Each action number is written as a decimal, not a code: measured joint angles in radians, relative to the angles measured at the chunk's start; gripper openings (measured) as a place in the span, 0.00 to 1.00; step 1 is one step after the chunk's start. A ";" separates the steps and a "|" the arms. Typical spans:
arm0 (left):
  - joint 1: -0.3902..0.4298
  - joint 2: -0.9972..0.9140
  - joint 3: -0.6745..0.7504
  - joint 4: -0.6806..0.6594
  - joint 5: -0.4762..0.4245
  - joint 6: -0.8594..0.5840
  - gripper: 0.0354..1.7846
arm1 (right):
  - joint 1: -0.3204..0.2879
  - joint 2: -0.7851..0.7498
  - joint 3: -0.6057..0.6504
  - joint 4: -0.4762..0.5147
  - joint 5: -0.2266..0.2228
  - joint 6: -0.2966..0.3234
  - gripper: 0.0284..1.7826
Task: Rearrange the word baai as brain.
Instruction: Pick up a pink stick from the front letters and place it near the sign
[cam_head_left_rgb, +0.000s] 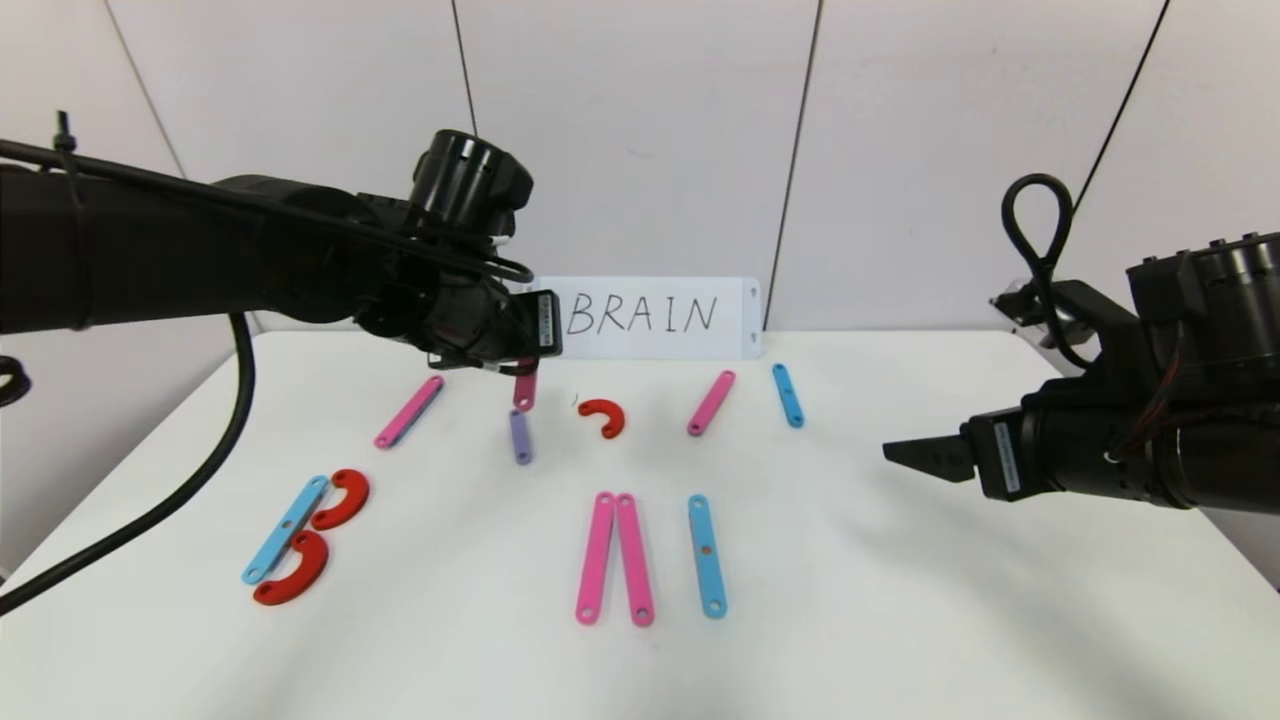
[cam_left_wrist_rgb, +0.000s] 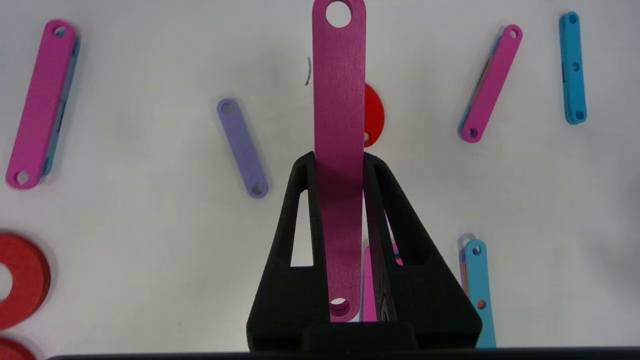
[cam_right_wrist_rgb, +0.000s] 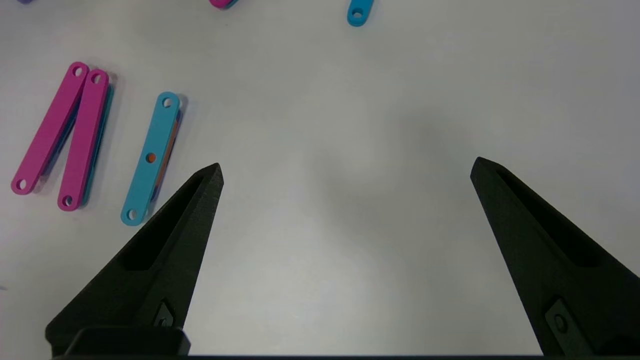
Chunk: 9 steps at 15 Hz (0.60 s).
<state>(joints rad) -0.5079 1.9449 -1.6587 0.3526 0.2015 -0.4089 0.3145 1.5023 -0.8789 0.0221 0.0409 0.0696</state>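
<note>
Next, my left gripper releases its pink piece between the loose red half-ring and the other pink piece (cam_head_left_rgb: 661, 424) (cam_left_wrist_rgb: 439, 116) next to the short blue piece.
My left gripper (cam_head_left_rgb: 522, 372) is shut on a pink strip (cam_left_wrist_rgb: 339, 100) and holds it above the table's far middle, its end hanging down (cam_head_left_rgb: 525, 390). Just under it lie a purple strip (cam_head_left_rgb: 520, 436) and a red half-ring (cam_head_left_rgb: 604, 416). At the front left a blue strip (cam_head_left_rgb: 285, 528) with two red half-rings (cam_head_left_rgb: 342, 499) forms a B. Two pink strips (cam_head_left_rgb: 614, 558) lie side by side at the front middle, with a blue strip (cam_head_left_rgb: 706, 555) to their right. My right gripper (cam_right_wrist_rgb: 345, 170) is open and empty over bare table at the right.
Loose at the back lie a pink strip (cam_head_left_rgb: 409, 411), another pink strip (cam_head_left_rgb: 711, 402) and a short blue strip (cam_head_left_rgb: 788, 395). A white card with handwritten BRAIN (cam_head_left_rgb: 650, 316) stands against the back wall. The white table's (cam_head_left_rgb: 900, 600) front right is bare.
</note>
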 joint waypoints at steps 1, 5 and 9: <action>-0.004 0.034 -0.042 -0.001 -0.008 0.026 0.14 | 0.000 -0.003 0.000 -0.009 -0.003 0.007 0.97; -0.043 0.177 -0.196 -0.007 -0.082 0.049 0.14 | -0.009 -0.024 0.027 -0.118 -0.008 0.007 0.97; -0.068 0.308 -0.296 -0.027 -0.152 0.042 0.14 | -0.011 -0.029 0.038 -0.123 -0.010 0.007 0.97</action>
<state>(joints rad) -0.5762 2.2530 -1.9551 0.3255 0.0496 -0.3666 0.3034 1.4738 -0.8409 -0.1013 0.0313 0.0768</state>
